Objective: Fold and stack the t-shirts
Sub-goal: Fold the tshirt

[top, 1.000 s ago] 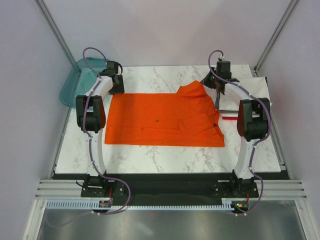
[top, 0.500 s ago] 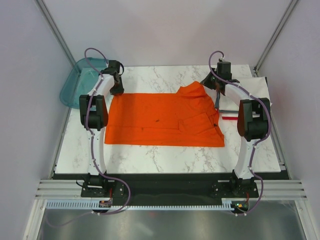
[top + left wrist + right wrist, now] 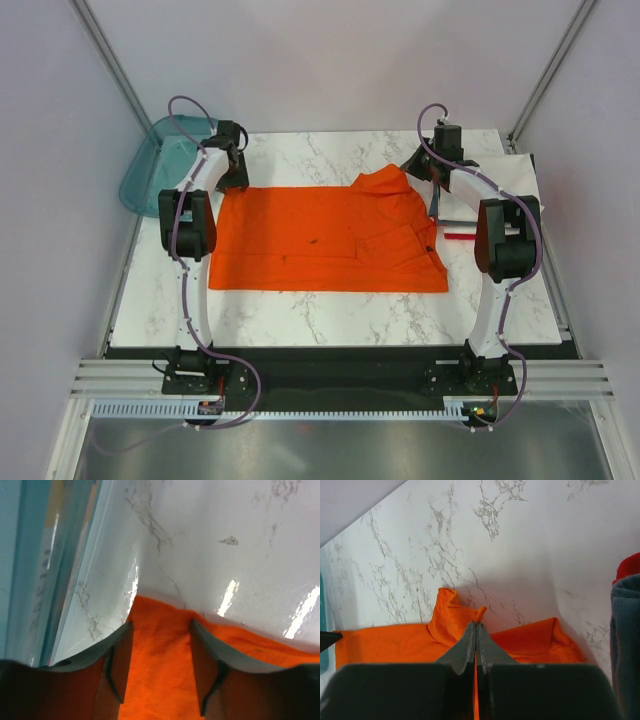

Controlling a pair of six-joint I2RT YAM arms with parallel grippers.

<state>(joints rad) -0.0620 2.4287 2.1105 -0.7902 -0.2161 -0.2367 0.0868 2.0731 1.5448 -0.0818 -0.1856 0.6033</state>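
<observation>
The orange t-shirt's far edge lies loose between my left gripper's open fingers; it should shift toward the tray and pinch the t-shirt's corner (image 3: 143, 607) before folding.
The bright orange t-shirt (image 3: 330, 240) lies spread flat across the middle of the marble table. My left gripper (image 3: 236, 178) is at its far left corner. In the left wrist view this gripper (image 3: 160, 626) is open, with the jaws either side of the shirt's corner (image 3: 160, 670). My right gripper (image 3: 421, 170) is at the shirt's raised far right part. In the right wrist view it (image 3: 476, 625) is shut on a pinch of the orange cloth (image 3: 451, 617), which peaks up at the fingertips. A folded stack sits at the right, with white cloth (image 3: 512, 182), a grey shirt (image 3: 626, 630) and a red one (image 3: 629, 565).
A teal translucent tray (image 3: 150, 170) hangs off the table's far left corner, close to my left gripper; it also shows in the left wrist view (image 3: 30, 570). Bare marble (image 3: 330, 305) runs along the near edge, and grey walls enclose the table.
My left arm has shifted slightly to the right at the shirt's far left corner. The right arm and the shirt look unchanged.
</observation>
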